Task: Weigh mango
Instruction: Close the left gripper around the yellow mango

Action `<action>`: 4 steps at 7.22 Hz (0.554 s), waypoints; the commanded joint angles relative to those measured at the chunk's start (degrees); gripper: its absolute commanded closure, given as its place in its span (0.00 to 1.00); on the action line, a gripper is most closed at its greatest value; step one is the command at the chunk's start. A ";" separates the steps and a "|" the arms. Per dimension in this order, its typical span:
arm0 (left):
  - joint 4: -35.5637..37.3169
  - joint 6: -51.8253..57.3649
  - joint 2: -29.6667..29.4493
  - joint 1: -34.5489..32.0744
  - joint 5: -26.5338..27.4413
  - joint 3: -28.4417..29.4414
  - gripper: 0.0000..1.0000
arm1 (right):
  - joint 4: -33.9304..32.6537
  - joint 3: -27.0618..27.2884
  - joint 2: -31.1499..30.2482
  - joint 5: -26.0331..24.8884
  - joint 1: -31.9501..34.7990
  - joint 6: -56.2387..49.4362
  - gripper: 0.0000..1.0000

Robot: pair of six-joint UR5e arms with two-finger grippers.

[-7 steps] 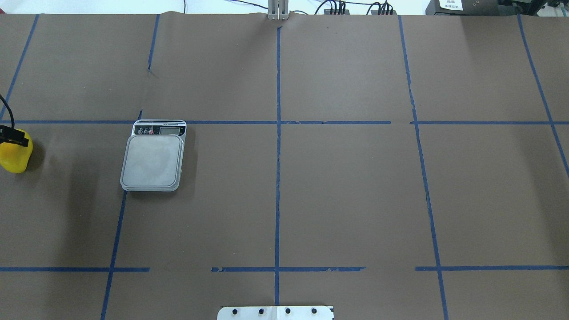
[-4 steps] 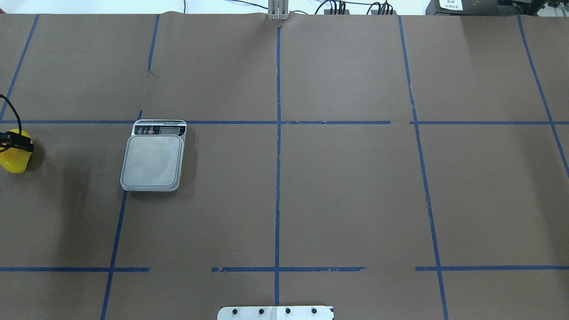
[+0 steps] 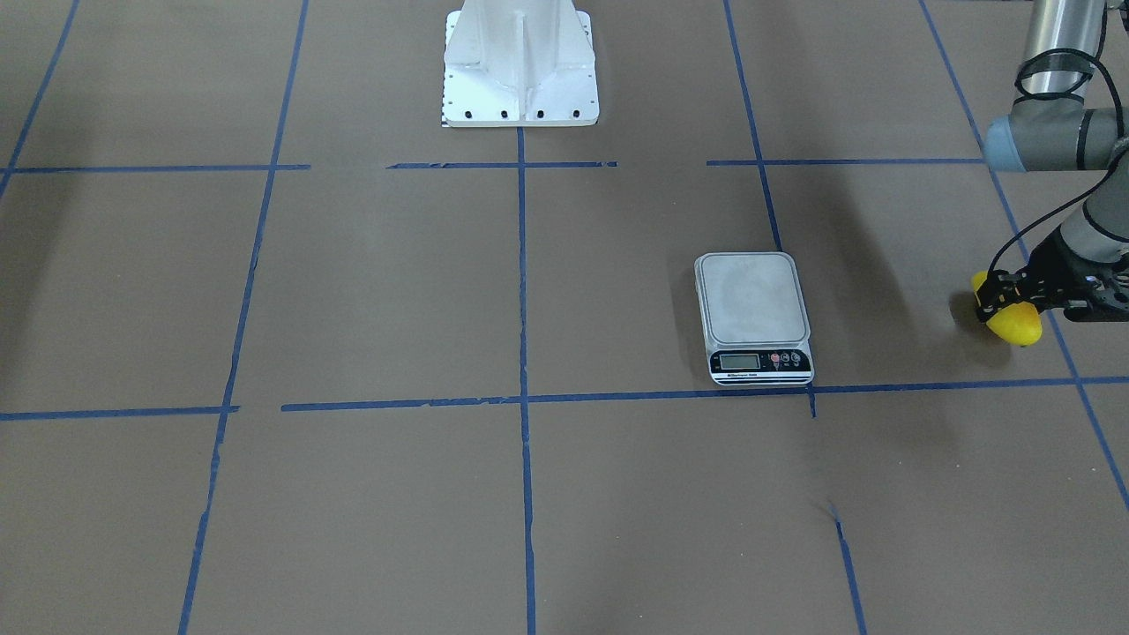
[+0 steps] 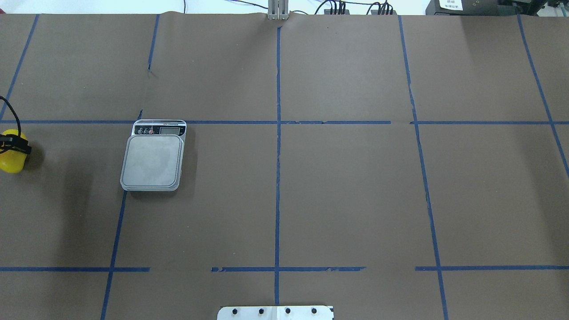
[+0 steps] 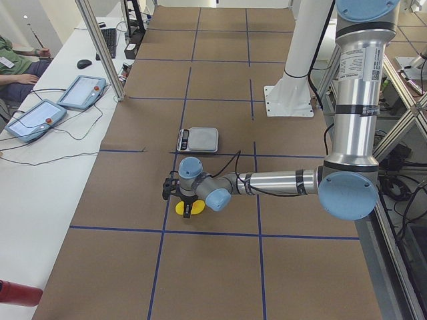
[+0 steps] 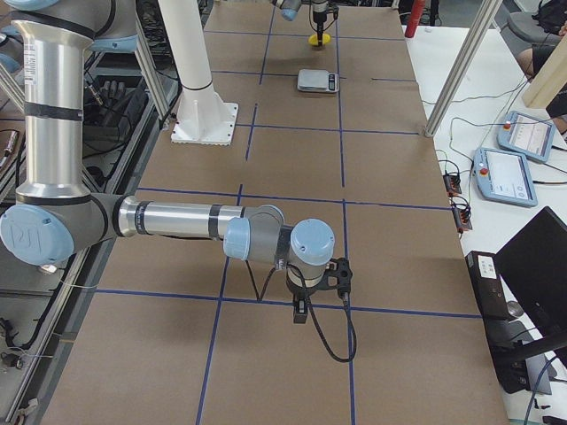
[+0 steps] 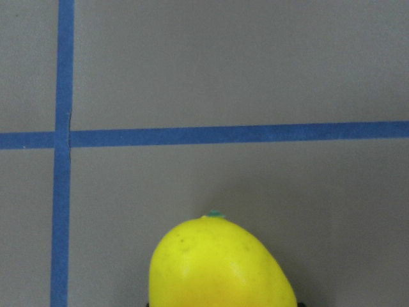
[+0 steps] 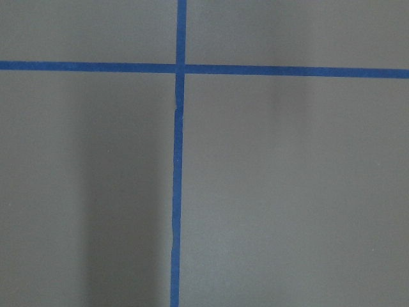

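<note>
Next, I let go of the mango with my left gripper on the middle of the scale's bare grey platform (image 3: 756, 303).
The mango (image 4: 11, 162) is bright yellow and sits at the table's far left edge; it also shows in the front view (image 3: 1014, 324) and fills the bottom of the left wrist view (image 7: 220, 268). My left gripper (image 3: 1001, 298) is shut on the mango, with a dark finger on each side of it. The scale (image 4: 153, 160) has a bare grey platform and lies well to the right of the mango. My right gripper (image 6: 306, 312) hangs high over the bare table far from both; I cannot tell if it is open or shut.
The white robot base (image 3: 520, 62) stands at the middle of the table's near side. Blue tape lines (image 4: 278, 178) cross the brown table cover. Operator tablets (image 6: 514, 159) and cables lie on a side bench beyond the far edge.
The mango and my left gripper have shifted slightly left, toward the edge of the overhead view. The scale has not moved.
</note>
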 commanded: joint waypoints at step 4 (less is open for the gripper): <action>29.16 3.38 -6.01 -2.40 -6.09 -20.12 1.00 | 0.08 0.00 0.00 0.00 0.00 0.00 0.00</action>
